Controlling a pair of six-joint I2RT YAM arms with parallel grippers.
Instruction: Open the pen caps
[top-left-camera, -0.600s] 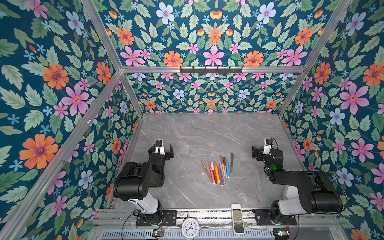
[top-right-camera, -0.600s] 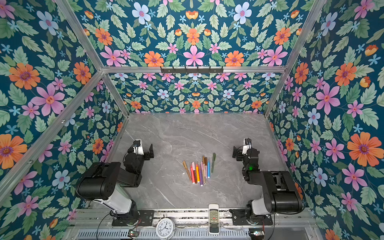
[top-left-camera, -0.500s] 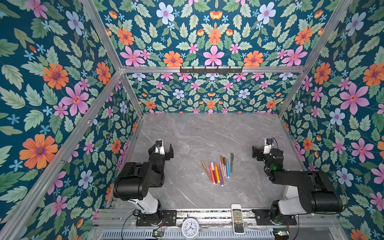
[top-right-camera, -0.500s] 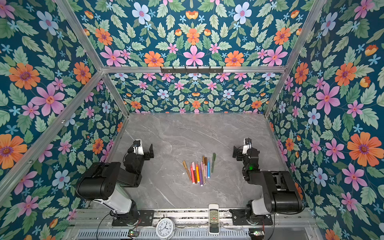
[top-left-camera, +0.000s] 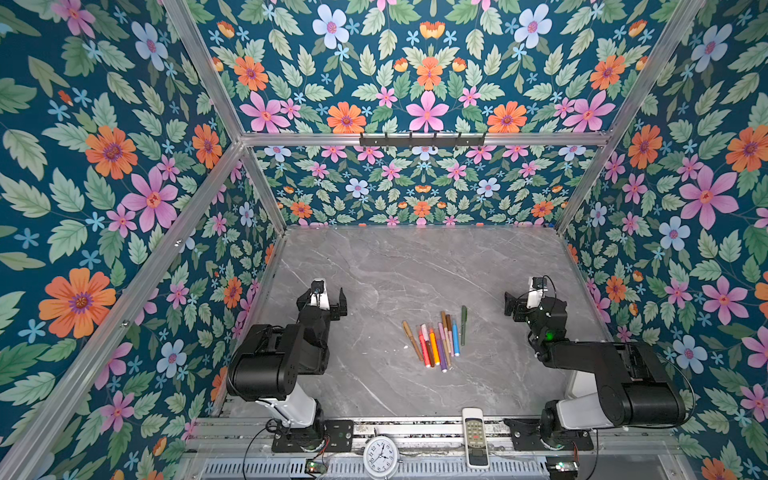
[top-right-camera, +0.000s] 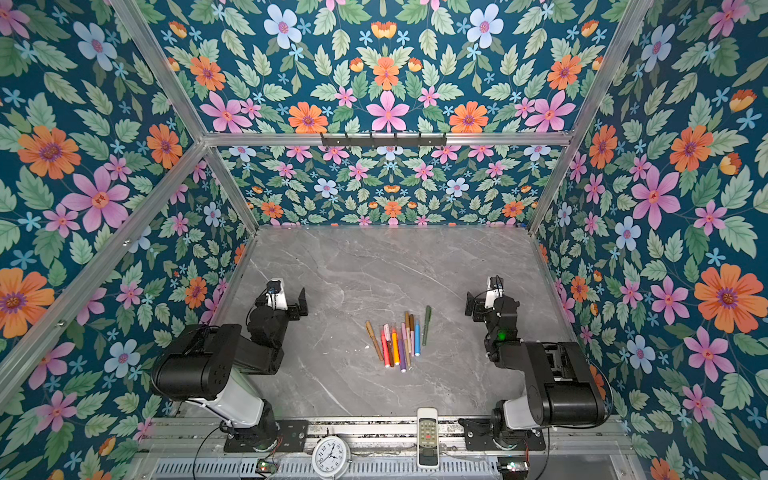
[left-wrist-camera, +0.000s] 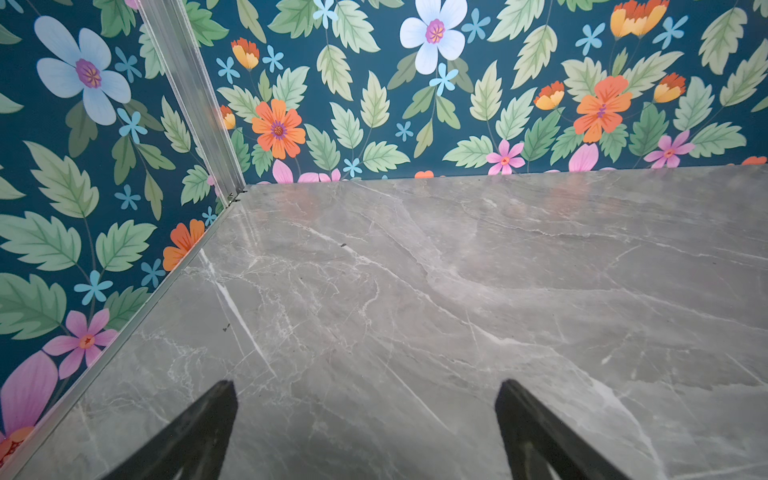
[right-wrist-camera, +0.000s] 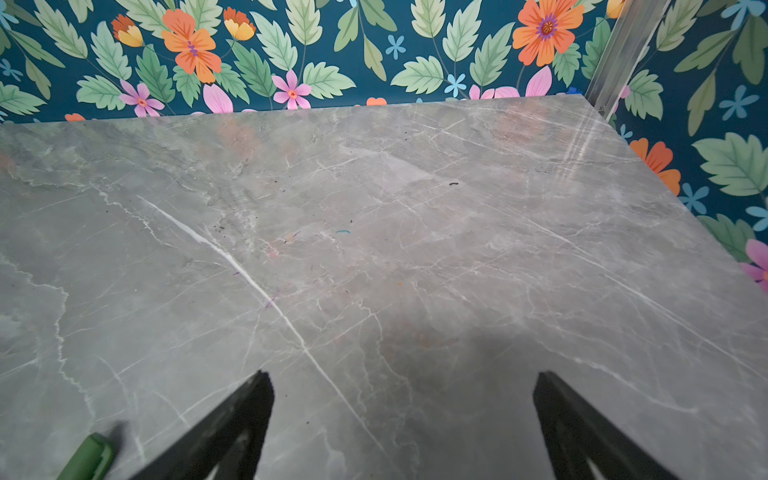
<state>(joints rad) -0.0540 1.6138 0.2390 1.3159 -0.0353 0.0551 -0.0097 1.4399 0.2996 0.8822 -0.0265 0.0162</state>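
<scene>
Next, my right gripper grabs the green pen at the near end of its body (top-left-camera: 463, 340), leaving the cap at the far end free.
Several thin pens (top-left-camera: 436, 338) (top-right-camera: 399, 338) lie side by side near the middle of the grey marble table (top-left-camera: 395, 270): tan, red, orange, purple, pink, brown and blue, with a green pen (top-left-camera: 463, 324) a little apart on the right. The pen caps cannot be told from the pen bodies at this distance. My left gripper (top-left-camera: 324, 296) (top-right-camera: 286, 299) (left-wrist-camera: 365, 384) rests open and empty, left of the pens. My right gripper (top-left-camera: 532, 302) (top-right-camera: 492, 303) (right-wrist-camera: 403, 376) rests open and empty, right of them. One end of the green pen (right-wrist-camera: 89, 457) shows in the right wrist view.
Floral walls with aluminium posts close in the table on three sides. A white remote control (top-left-camera: 473, 436) and a round clock (top-left-camera: 380, 457) lie on the front rail between the arm bases. A black hook rail (top-left-camera: 422, 139) hangs high on the back wall.
</scene>
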